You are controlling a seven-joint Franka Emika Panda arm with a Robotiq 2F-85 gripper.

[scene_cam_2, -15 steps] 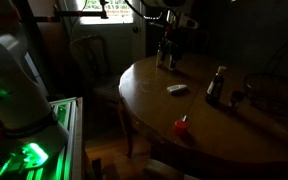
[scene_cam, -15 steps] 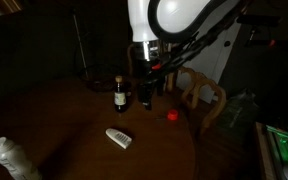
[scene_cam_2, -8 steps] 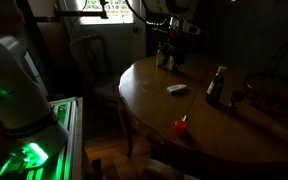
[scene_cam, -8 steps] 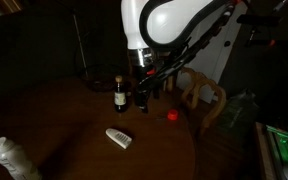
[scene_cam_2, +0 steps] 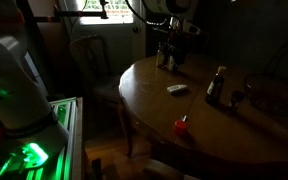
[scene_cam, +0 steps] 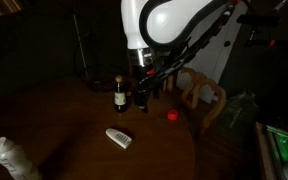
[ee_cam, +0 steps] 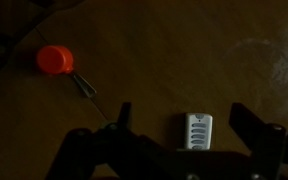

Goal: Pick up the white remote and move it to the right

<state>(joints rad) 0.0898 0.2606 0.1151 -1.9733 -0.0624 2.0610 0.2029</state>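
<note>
I need to close my gripper on the plain end nearer the dark bottle [scene_cam: 112, 133] [ee_cam: 198, 146], holding the white remote by its two long sides there.
The white remote [scene_cam: 119, 138] lies flat on the round wooden table; it also shows in an exterior view [scene_cam_2: 177, 89] and at the bottom of the wrist view [ee_cam: 196, 131], with rows of grey buttons. My gripper [scene_cam: 144, 97] hangs well above the table, behind the remote, near the dark bottle; it also shows at the far side in an exterior view [scene_cam_2: 167, 60]. In the wrist view its two fingers [ee_cam: 184, 125] are spread wide apart, empty, with the remote seen between them far below.
A dark bottle [scene_cam: 120, 97] with a light cap stands beside the gripper, also seen in an exterior view [scene_cam_2: 217, 84]. A small red-capped object [scene_cam: 172, 115] lies on the table [scene_cam_2: 182, 124] [ee_cam: 55, 60]. Wooden chairs [scene_cam: 199, 95] stand around the table. A white bottle stands near one edge.
The arm shifted slightly to the left in an exterior view between one second ago and half a second ago; since then nothing has moved. The remote stays put.
</note>
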